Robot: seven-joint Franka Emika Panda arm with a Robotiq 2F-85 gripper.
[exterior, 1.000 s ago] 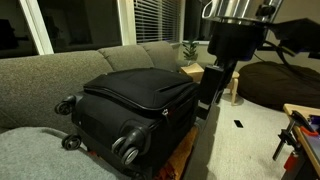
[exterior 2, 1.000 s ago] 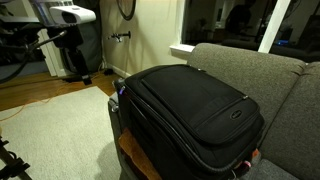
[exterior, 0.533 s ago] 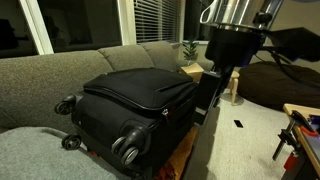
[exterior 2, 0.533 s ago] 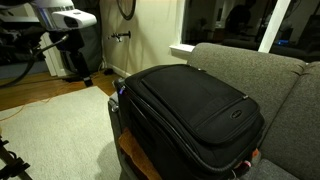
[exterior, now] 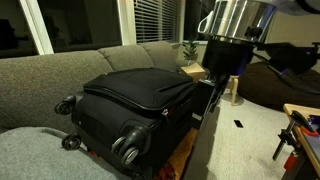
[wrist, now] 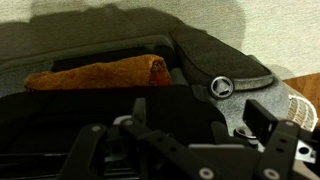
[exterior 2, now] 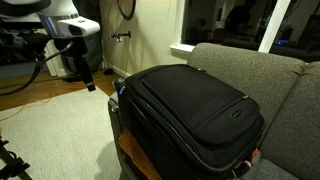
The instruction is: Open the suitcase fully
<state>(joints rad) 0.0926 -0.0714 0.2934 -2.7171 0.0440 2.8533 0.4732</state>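
Next, I grip the zipper pull (exterior: 166,111) near the suitcase's corner, above the spinner wheel nearest the orange towel.
The large black fabric suitcase (exterior: 140,95) lies flat with its lid closed and its spinner wheels (exterior: 128,148) facing the camera; it also shows in an exterior view (exterior 2: 195,105). It rests against the grey sofa by an orange towel. My gripper (exterior: 207,100) hangs open and empty at the suitcase's far end, close to its edge, and shows small in an exterior view (exterior 2: 90,82). In the wrist view my gripper (wrist: 180,135) is open over the black suitcase fabric (wrist: 100,108), near a round metal badge (wrist: 222,85).
The grey sofa (exterior: 40,80) runs behind and beside the suitcase. A dark brown beanbag (exterior: 285,85) and a small plant (exterior: 190,48) stand behind the arm. An orange cable (exterior 2: 20,112) lies on the floor by pale carpet (exterior 2: 50,135).
The arm has come down and closer to the suitcase's end. The suitcase has not moved and its lid stays closed.
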